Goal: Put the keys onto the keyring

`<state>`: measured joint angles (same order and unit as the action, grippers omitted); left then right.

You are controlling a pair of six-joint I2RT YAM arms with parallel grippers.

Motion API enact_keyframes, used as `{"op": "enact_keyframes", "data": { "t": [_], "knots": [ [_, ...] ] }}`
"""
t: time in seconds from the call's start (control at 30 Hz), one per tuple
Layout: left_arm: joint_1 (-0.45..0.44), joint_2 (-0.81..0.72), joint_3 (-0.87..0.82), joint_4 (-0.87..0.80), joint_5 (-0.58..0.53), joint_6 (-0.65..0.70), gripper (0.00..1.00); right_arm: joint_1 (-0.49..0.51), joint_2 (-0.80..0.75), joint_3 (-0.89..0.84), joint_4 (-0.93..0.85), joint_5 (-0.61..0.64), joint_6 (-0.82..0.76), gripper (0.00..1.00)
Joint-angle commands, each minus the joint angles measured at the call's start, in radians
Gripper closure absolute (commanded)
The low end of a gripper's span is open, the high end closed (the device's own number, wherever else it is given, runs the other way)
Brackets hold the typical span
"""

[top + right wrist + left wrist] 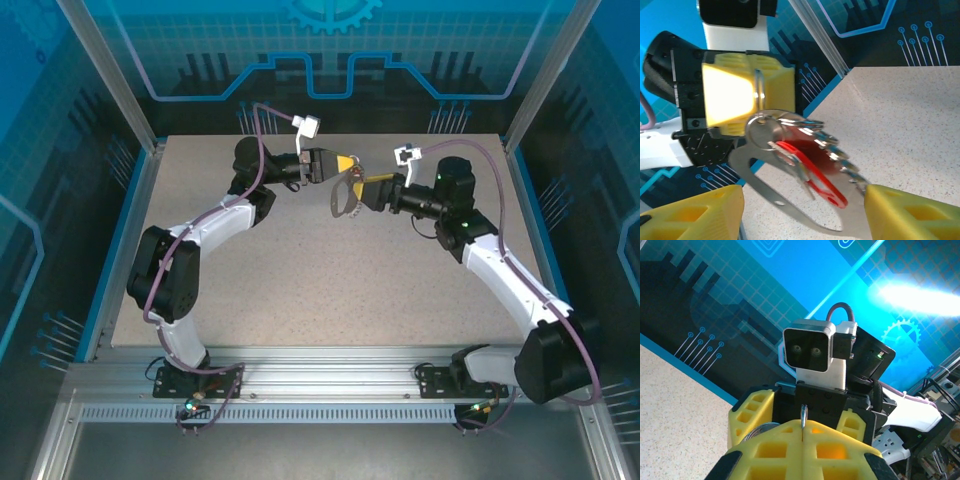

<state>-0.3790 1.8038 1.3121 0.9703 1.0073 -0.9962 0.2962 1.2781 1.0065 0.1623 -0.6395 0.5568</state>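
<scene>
The red key hangs at a slant below the robot's left gripper, so next the right gripper pinches the key's flat sides (pixel 822 185) and straightens it before bringing it to the ring.
My left gripper (pixel 349 163) is shut, and a thin silver ring (pixel 803 414) is pinched edge-on between its yellow fingers. From that ring the keyring (pixel 771 194) hangs in the air as a grey oval metal loop. A silvery chain (pixel 837 150) and a red key (pixel 812 175) hang with it. In the top view the keyring (pixel 341 196) dangles between the two grippers. My right gripper (pixel 805 212) faces the left one and is open. Its yellow fingers (pixel 695 212) stand on either side of the hanging bundle, and the right-hand one is close to the chain's end.
The speckled beige table (pixel 330 290) lies below both raised grippers. Blue patterned walls and aluminium posts (pixel 115 75) enclose it at the back and sides. The right arm's wrist camera (pixel 810 351) sits directly opposite my left gripper.
</scene>
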Motion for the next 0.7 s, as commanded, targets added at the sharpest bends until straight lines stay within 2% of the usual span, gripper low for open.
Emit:
{"op": "enact_keyframes", "data": {
  "t": [0.0,0.23,0.37,0.5,0.67],
  "knots": [
    [-0.008,-0.046,0.011,0.017,-0.012,0.004,1.0,0.011,0.018,0.043,0.037,0.02,-0.021,0.34],
    [-0.009,-0.042,0.014,0.018,-0.015,0.004,1.0,0.01,0.048,0.065,0.078,-0.022,-0.009,0.37],
    [-0.009,-0.039,0.015,0.016,-0.016,0.004,1.0,0.011,0.049,0.046,0.146,-0.089,0.002,0.52],
    [-0.009,-0.034,0.019,0.01,-0.021,0.004,1.0,0.009,0.046,0.036,0.143,-0.117,-0.005,0.67],
    [-0.009,-0.033,0.022,0.009,-0.024,0.006,1.0,0.008,0.041,0.025,0.131,-0.125,-0.011,0.73]
  ]
}}
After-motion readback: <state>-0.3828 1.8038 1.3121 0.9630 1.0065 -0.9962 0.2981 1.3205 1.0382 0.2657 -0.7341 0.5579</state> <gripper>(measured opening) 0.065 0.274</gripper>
